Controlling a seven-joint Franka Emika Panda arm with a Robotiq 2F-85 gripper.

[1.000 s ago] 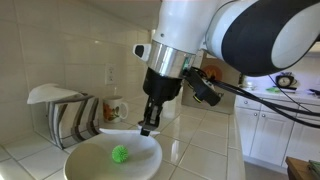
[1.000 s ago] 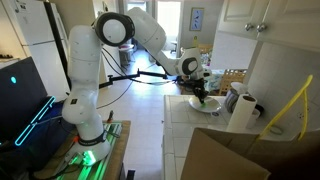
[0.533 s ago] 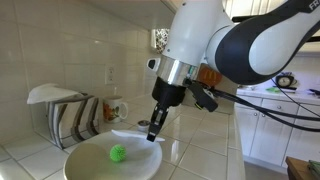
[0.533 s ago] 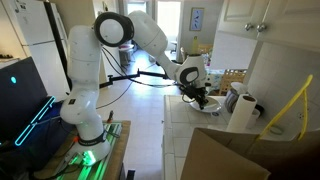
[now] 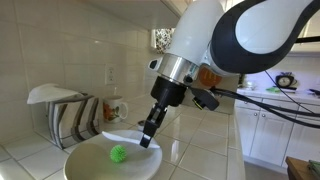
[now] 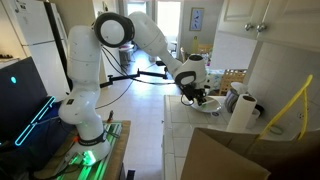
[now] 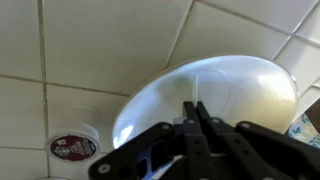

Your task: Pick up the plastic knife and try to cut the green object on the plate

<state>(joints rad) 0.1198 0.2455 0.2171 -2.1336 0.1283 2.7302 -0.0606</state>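
The robot's gripper should release the white plastic knife on the white plate [image 5: 148, 146] between the green object and the plate's rim. The knife is now held above the plate.
The white plate [image 5: 85, 165] sits on the tiled counter, with the small green object [image 5: 119, 153] lying inside it. My gripper [image 5: 147, 136] hangs over the plate's far rim, just right of and above the green object. It is shut on the white plastic knife [image 5: 125, 136], which sticks out sideways over the plate. In the wrist view the shut fingers [image 7: 193, 104] hold the knife [image 7: 197, 88] edge-on above the plate [image 7: 245, 85]; the green object is out of that view. The gripper [image 6: 197, 97] and plate [image 6: 208, 107] also show from afar.
A striped holder [image 5: 65, 115] and a mug [image 5: 115, 108] stand behind the plate by the tiled wall. A round red-lidded item [image 7: 72, 147] lies on the tiles beside the plate. A paper towel roll [image 6: 238, 110] and a cardboard box [image 6: 220, 160] are nearby.
My gripper, still shut on the knife, has tilted and sunk slightly toward the plate's far rim. The green object has not moved.
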